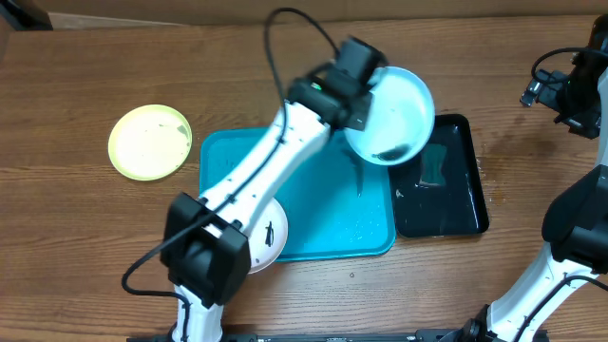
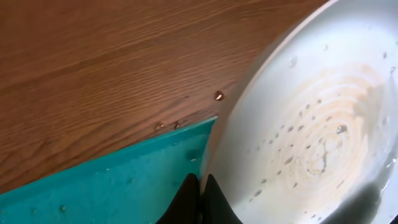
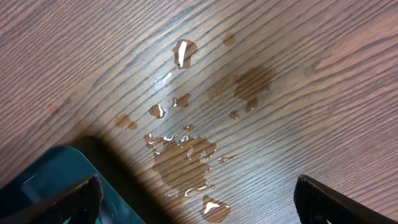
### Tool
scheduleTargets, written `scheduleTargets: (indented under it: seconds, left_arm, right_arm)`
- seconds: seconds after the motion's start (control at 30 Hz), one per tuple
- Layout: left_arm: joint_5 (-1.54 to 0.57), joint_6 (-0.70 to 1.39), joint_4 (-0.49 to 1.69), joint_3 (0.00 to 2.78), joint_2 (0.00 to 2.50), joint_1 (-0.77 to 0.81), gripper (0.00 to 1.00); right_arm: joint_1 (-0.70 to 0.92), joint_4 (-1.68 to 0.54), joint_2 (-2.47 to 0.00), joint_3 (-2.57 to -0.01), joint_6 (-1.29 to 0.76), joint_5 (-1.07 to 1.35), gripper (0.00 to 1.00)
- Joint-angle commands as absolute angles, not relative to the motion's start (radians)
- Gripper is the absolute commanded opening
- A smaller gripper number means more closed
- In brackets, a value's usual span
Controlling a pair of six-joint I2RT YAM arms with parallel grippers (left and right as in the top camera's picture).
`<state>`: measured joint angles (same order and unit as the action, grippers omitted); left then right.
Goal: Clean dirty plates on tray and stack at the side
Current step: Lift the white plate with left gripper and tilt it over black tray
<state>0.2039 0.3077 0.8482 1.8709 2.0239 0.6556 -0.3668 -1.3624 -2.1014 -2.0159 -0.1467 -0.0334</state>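
The robot will set the light blue plate down on top of the yellow-green plate [image 1: 152, 142] with its left gripper.
My left gripper [image 1: 359, 103] is shut on the rim of the light blue plate [image 1: 399, 112], which hangs tilted above the seam between the turquoise tray [image 1: 328, 204] and the black tray. Dark smudges sit at the plate's lower edge. In the left wrist view, the fingertips [image 2: 198, 194] pinch the wet plate [image 2: 311, 124] above the tray [image 2: 93, 186]. A white plate [image 1: 268, 239] lies at the tray's front left corner, partly under my arm. The yellow-green plate [image 1: 149, 142] rests on the table to the left. My right gripper [image 1: 560, 95] stands open and empty over wood at the far right.
The glossy black tray [image 1: 454, 204] holds water and a greyish lump and lies against the turquoise tray's right side. Water puddles [image 3: 186, 155] spot the wood under my right gripper [image 3: 199, 205], beside the black tray's corner [image 3: 37, 180]. My left arm crosses the turquoise tray diagonally.
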Motion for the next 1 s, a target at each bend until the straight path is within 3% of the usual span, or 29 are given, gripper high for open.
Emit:
scheduleTargets:
  seconds: [0.0,0.2,0.47,0.67,0.97]
  left_arm:
    - [0.416,0.274,0.836,1.895,2.033,0.746,0.04]
    - [0.810,0.192,0.825,1.895,2.033,0.936,0.04]
    - [1.115,0.031,0.715,1.895,2.033,1.105,0.04]
    - [1.209,-0.004,0.687,1.895,2.033,1.162,0.04]
    - [1.126,0.065,0.687,1.895,2.033,1.151,0.04]
  right_arm:
    - [-0.368,-1.358,-2.088,-2.015,-0.154,-0.040,1.00]
    - [-0.368,-1.358,-2.088,-2.015,-0.154,-0.040,1.00]
    - [-0.368,-1.358,-2.088,-2.015,-0.154,-0.040,1.00]
    - [-0.368,-1.358,-2.088,-2.015,-0.154,-0.040,1.00]
    - [-0.368,-1.358,-2.088,-2.015,-0.154,-0.040,1.00]
